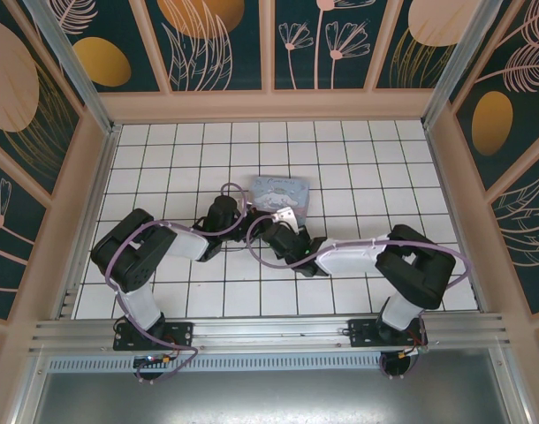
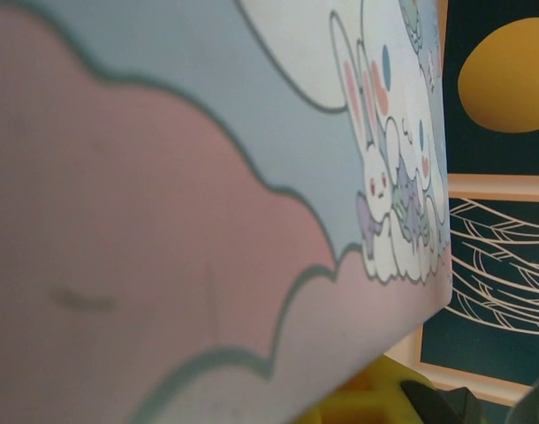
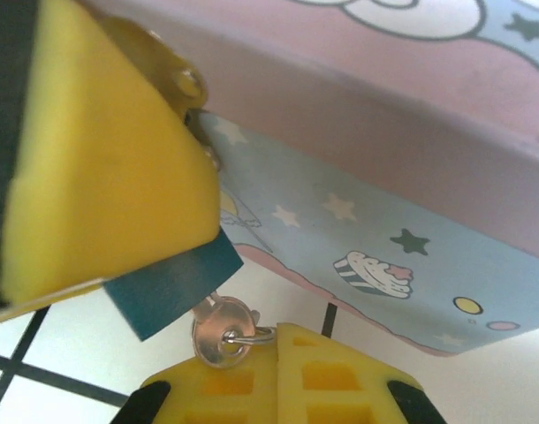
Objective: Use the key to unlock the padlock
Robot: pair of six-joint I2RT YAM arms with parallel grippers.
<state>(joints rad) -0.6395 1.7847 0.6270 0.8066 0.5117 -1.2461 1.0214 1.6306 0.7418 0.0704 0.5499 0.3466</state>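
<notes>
My right gripper is pinching just the small ring of the key, so I will open it, move it nearer the padlock and grip the key's round head (image 3: pixel 215 330) before I turn it.
The padlock (image 3: pixel 170 287) is a small dark bluish block hanging at the front of the pastel tin box (image 3: pixel 358 221). In the right wrist view, a yellow finger pad (image 3: pixel 102 177) of my left gripper (image 1: pixel 241 216) covers the padlock's upper part, shut on it. The coppery key (image 3: pixel 218 334) sticks into the padlock's underside. Its small ring runs into the seam of my right gripper (image 3: pixel 277 343), whose two yellow fingers are pressed together on it. The padlock's shackle is hidden behind the pad.
The blue-and-pink tin box (image 1: pixel 281 193) sits on the white tiled floor (image 1: pixel 358 177), and its lid (image 2: pixel 208 203) lies close in front of the left wrist camera. A brassy hasp (image 3: pixel 186 84) shows at the box's edge. Framed patterned walls (image 1: pixel 269 40) enclose the floor.
</notes>
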